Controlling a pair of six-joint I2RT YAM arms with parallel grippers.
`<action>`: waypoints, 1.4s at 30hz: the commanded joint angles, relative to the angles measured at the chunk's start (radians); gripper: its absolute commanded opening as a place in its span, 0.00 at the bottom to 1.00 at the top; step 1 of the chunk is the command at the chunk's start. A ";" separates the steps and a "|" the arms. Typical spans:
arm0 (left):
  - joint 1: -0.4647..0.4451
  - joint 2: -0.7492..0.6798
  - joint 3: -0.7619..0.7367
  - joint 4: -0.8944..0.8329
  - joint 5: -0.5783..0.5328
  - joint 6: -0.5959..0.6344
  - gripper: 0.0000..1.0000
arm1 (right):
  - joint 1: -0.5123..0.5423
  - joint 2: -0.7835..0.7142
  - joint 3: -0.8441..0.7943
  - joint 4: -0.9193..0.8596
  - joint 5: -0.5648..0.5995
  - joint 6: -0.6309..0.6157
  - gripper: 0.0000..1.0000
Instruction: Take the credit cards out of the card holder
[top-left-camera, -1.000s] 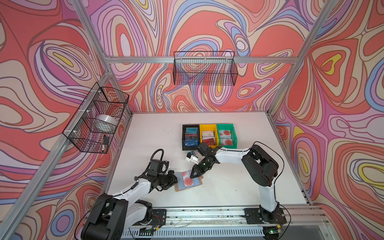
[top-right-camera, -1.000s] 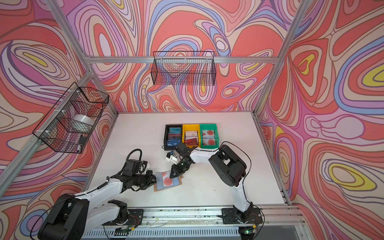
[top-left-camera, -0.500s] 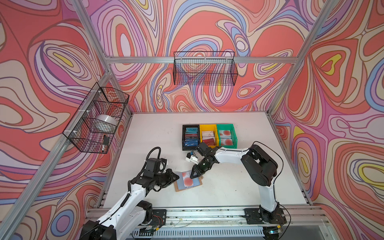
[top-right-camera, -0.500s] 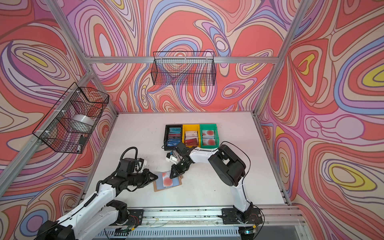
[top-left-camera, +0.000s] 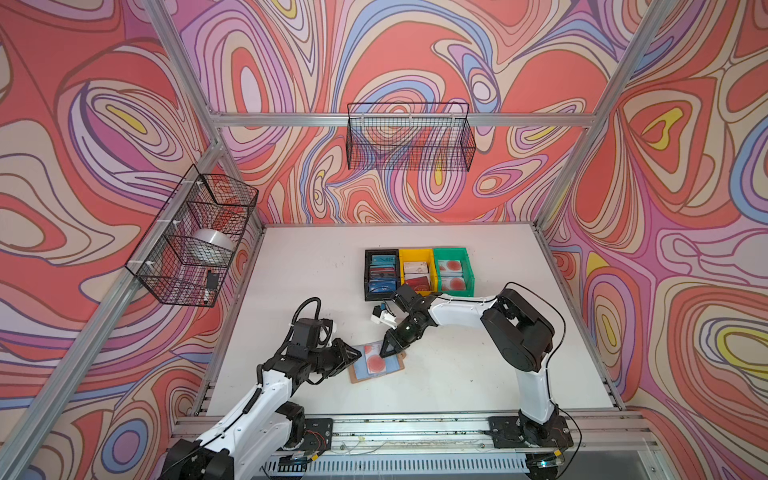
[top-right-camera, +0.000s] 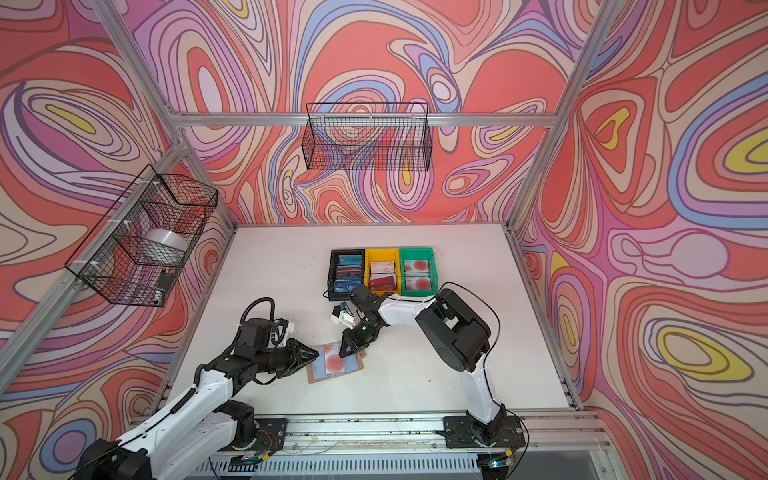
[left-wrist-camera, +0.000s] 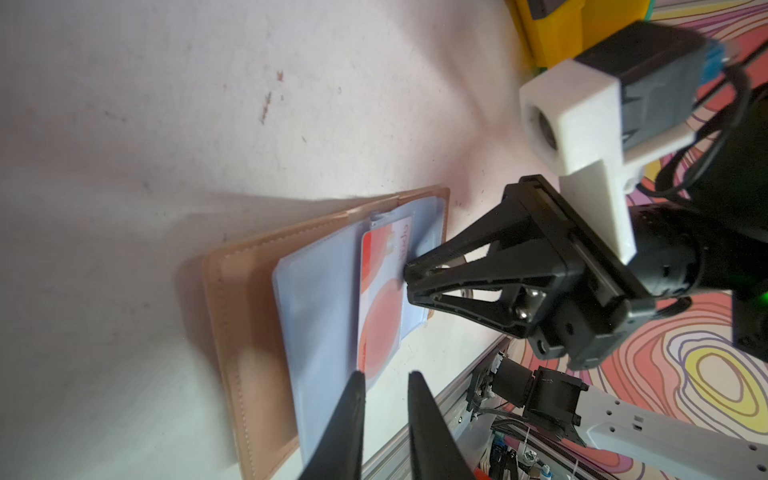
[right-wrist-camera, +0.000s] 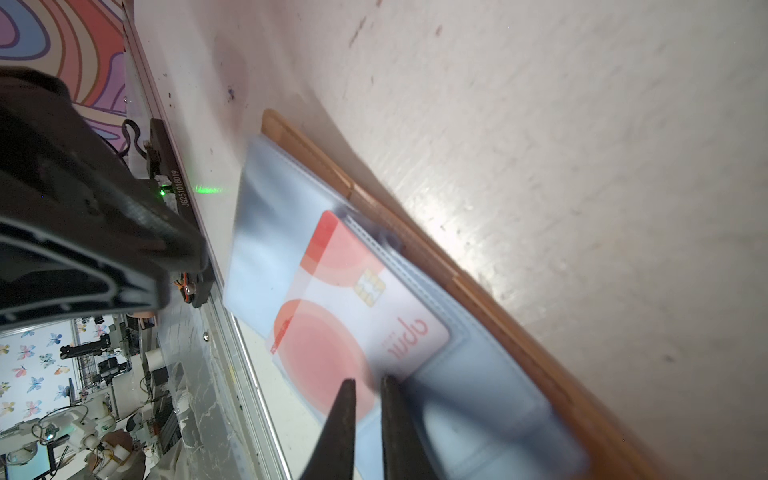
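The white card pokes out of the card holder's sleeve toward the left gripper, so the robot's left gripper should pinch the card's free edge (left-wrist-camera: 360, 344) and pull while the right gripper stays put.
The tan card holder (top-left-camera: 354, 375) (top-right-camera: 312, 376) lies open on the table near the front, with its bluish sleeve pages up. A white credit card with a red disc (top-left-camera: 376, 363) (left-wrist-camera: 380, 328) (right-wrist-camera: 332, 332) sticks partly out of a sleeve. My right gripper (top-left-camera: 384, 354) (left-wrist-camera: 407, 274) (right-wrist-camera: 368, 380) rests its narrow tips on the sleeve at that card's right edge. My left gripper (top-left-camera: 358, 355) (top-right-camera: 316, 355) (left-wrist-camera: 384, 374) hovers at the holder's left side. Its fingers stand slightly apart with nothing between them. More credit cards lie in the bins behind.
A black bin (top-left-camera: 368, 272), a yellow bin (top-left-camera: 417, 252) and a green bin (top-left-camera: 469, 270) stand side by side behind the right arm. Wire baskets hang on the left wall (top-left-camera: 191, 241) and the back wall (top-left-camera: 409, 137). An aluminium rail (top-left-camera: 415, 428) runs along the table's front.
My left gripper has opened a little and let go of the holder's edge, and its arm has changed posture. The right gripper has stayed at the card.
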 joint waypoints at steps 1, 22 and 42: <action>-0.008 0.041 -0.029 0.107 0.011 -0.026 0.20 | 0.008 0.045 0.002 -0.022 0.030 -0.010 0.16; -0.047 0.231 -0.052 0.307 0.015 -0.036 0.24 | 0.009 0.057 0.015 -0.038 0.024 -0.015 0.16; -0.060 0.302 -0.073 0.386 0.022 -0.040 0.07 | 0.010 0.070 0.021 -0.049 0.020 -0.015 0.15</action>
